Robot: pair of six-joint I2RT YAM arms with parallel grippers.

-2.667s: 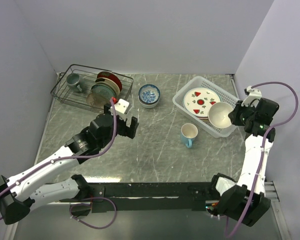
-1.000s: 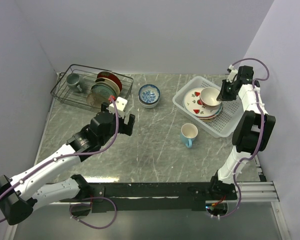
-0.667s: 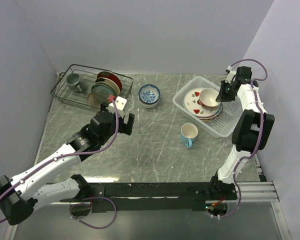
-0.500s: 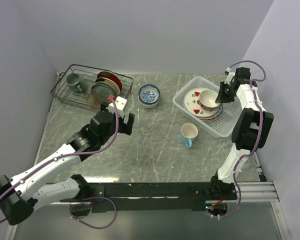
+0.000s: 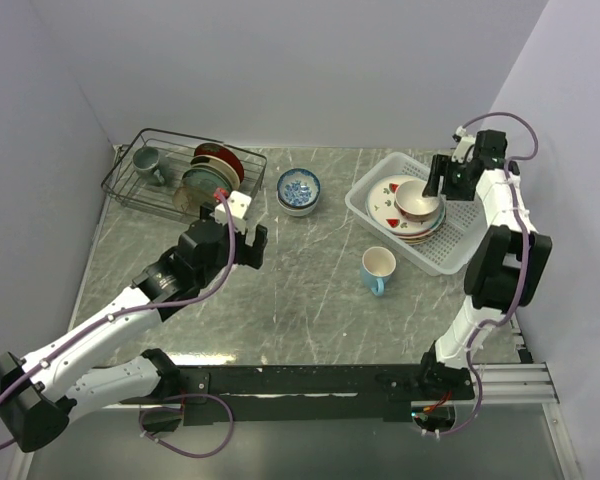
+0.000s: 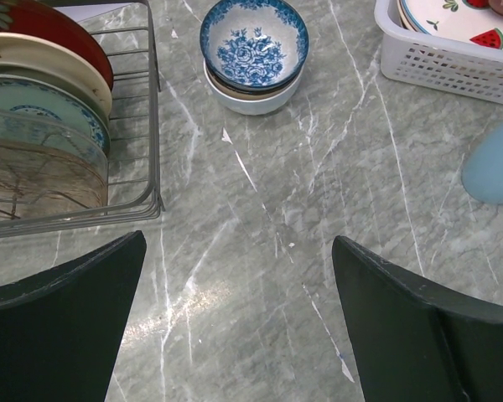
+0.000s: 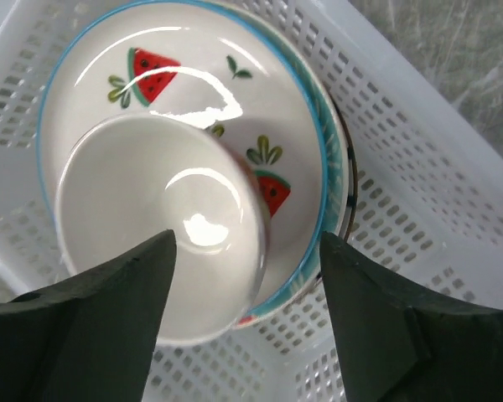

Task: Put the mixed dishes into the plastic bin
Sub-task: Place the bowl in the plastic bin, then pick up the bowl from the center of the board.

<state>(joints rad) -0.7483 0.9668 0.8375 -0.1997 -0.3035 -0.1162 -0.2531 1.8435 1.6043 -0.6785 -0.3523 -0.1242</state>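
My left gripper is to go to the blue-patterned bowl next and close on the bowl's rim [image 5: 280, 181] [image 6: 202, 38] on the side that faces the wire rack.
The white plastic bin [image 5: 452, 243] stands at the right and holds a stack of plates topped by a watermelon plate [image 5: 390, 203]. A cream bowl [image 5: 418, 201] rests on that stack. My right gripper [image 5: 441, 181] hangs open just above the bowl [image 7: 155, 251], its jaws astride the bowl's rim without touching it. A blue-patterned bowl [image 5: 298, 188] sits stacked on another bowl at mid-table. A light blue mug [image 5: 377, 269] stands in front of the bin. My left gripper [image 5: 250, 243] is open and empty over bare table, short of the blue bowl [image 6: 253, 46].
A black wire rack [image 5: 140, 195] at the back left holds upright plates [image 5: 212, 175] and a grey-green mug [image 5: 146, 159]. The rack's corner [image 6: 153, 134] lies close to my left fingers. Walls close in behind and on both sides.
My right gripper lowered the cream bowl onto the plates in the bin and opened, letting it go. The left arm has hardly moved.
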